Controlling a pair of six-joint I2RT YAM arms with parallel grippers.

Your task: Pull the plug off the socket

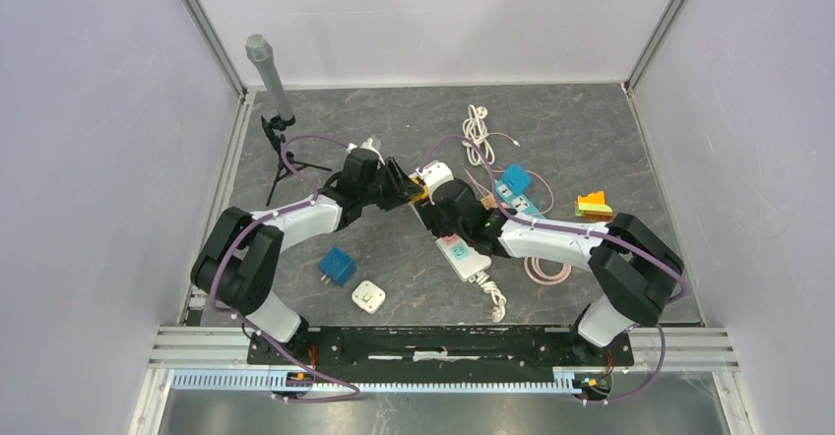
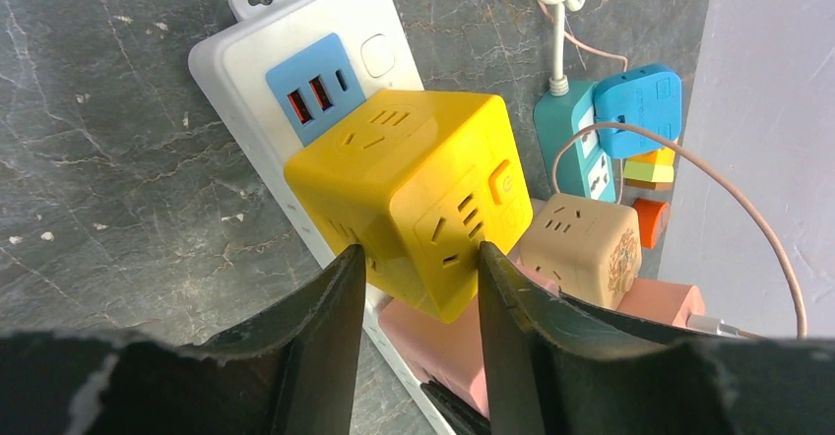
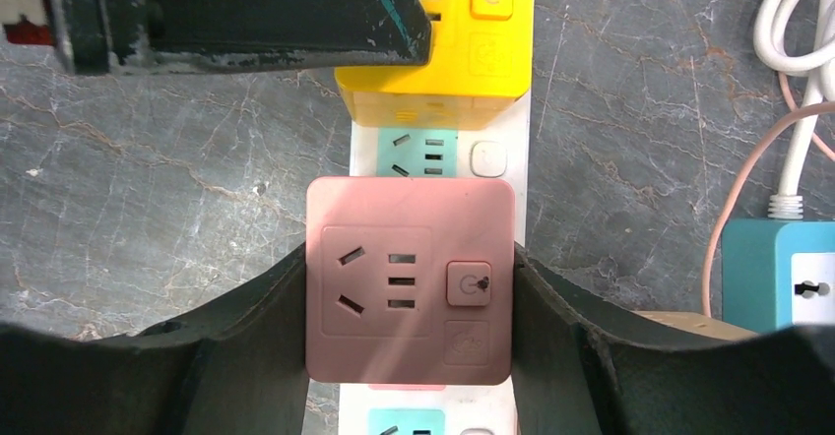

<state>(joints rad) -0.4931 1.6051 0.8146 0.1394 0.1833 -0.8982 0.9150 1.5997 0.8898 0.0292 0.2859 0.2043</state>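
Note:
I need to release the pink cube plug with my right gripper on the grey table (image 1: 316,249) against the blue adapter's tripod-facing side. The pink plug is still on the white strip.
A white power strip (image 2: 236,71) lies on the grey table with cube plugs seated in it. My left gripper (image 2: 418,258) is shut on the yellow cube plug (image 2: 414,179), one finger on each side of its lower corner; the cube sits squarely on the strip. Just below it on the same strip (image 3: 522,159) is a pink cube plug (image 3: 409,278). My right gripper (image 3: 411,258) is shut on it, fingers pressed to its left and right faces. In the top view both grippers (image 1: 404,187) (image 1: 448,204) meet over the strip's (image 1: 463,258) far end.
A beige cube (image 2: 581,243) and a teal strip (image 2: 576,140) with a blue plug (image 2: 640,105) lie to the right. A blue adapter (image 1: 338,266) and a white adapter (image 1: 368,296) lie near the front. A microphone tripod (image 1: 271,76) stands back left, a coiled white cable (image 1: 477,125) behind.

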